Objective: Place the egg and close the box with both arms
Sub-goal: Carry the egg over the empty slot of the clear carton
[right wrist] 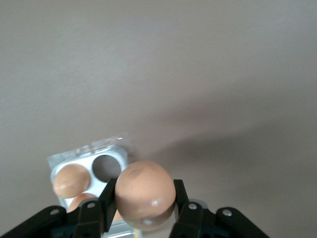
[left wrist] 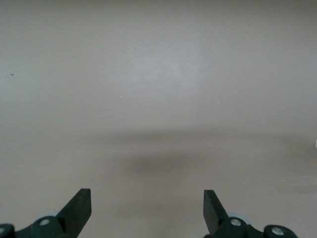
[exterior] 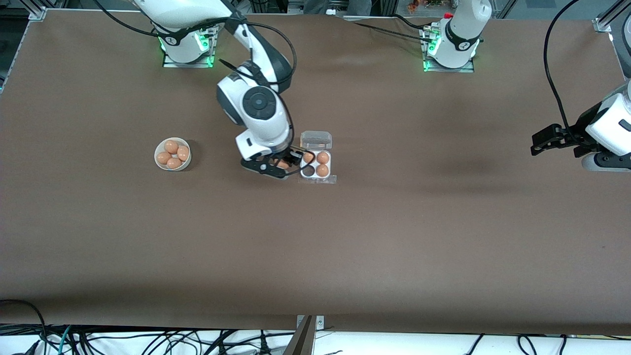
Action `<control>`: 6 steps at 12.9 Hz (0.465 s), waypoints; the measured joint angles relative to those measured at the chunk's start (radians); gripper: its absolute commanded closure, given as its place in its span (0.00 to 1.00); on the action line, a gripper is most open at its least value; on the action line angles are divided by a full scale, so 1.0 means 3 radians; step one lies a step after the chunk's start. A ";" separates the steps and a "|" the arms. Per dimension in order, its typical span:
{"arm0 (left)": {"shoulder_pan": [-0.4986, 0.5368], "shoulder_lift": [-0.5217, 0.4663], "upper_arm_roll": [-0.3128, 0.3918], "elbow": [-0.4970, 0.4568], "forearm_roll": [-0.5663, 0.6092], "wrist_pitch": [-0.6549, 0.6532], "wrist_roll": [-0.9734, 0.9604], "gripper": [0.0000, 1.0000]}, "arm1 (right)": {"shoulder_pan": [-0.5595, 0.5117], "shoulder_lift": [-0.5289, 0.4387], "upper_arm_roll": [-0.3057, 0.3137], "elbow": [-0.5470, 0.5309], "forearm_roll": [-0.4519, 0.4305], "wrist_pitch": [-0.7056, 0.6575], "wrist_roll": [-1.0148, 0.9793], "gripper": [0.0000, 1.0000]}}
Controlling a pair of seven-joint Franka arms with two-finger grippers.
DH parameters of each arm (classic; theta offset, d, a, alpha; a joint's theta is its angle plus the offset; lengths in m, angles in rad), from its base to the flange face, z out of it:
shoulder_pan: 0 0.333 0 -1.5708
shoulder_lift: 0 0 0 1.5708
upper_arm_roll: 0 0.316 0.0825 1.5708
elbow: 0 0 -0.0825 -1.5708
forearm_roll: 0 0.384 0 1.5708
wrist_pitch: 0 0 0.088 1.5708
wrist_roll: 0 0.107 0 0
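Note:
My right gripper is going to let go of the brown egg, now held beside the box, setting it down in the empty cell of the open clear box (exterior: 308, 171) (right wrist: 106, 168).
The clear box (exterior: 316, 173) lies open on the brown table, its lid (exterior: 316, 139) folded back toward the robots' bases. Three cells hold brown eggs and one cell (exterior: 308, 171) is empty. My right gripper (exterior: 280, 165) is shut on a brown egg (right wrist: 144, 195) and hangs beside the box, at the edge toward the right arm's end. The box also shows in the right wrist view (right wrist: 91, 148), with its empty cell (right wrist: 107, 166) by the held egg. My left gripper (exterior: 538, 143) is open and empty at the left arm's end of the table, where the left arm waits; its fingertips (left wrist: 79, 204) show over bare table.
A round white bowl (exterior: 159, 164) with several brown eggs stands toward the right arm's end, level with the box. Cables lie along the table's edge nearest the front camera.

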 measured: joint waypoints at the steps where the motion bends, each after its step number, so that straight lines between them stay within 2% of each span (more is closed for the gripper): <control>1: 0.0000 0.0000 0.0000 0.0000 0.0000 0.0000 0.0000 0.00 | 0.0043 0.0071 -0.0001 0.0070 -0.0010 0.0000 0.0042 0.71; 6: 0.0000 0.0000 0.0000 0.0001 0.0000 0.0000 0.0000 0.00 | 0.0176 0.0341 -0.0001 0.0292 -0.0037 0.0000 0.0123 0.71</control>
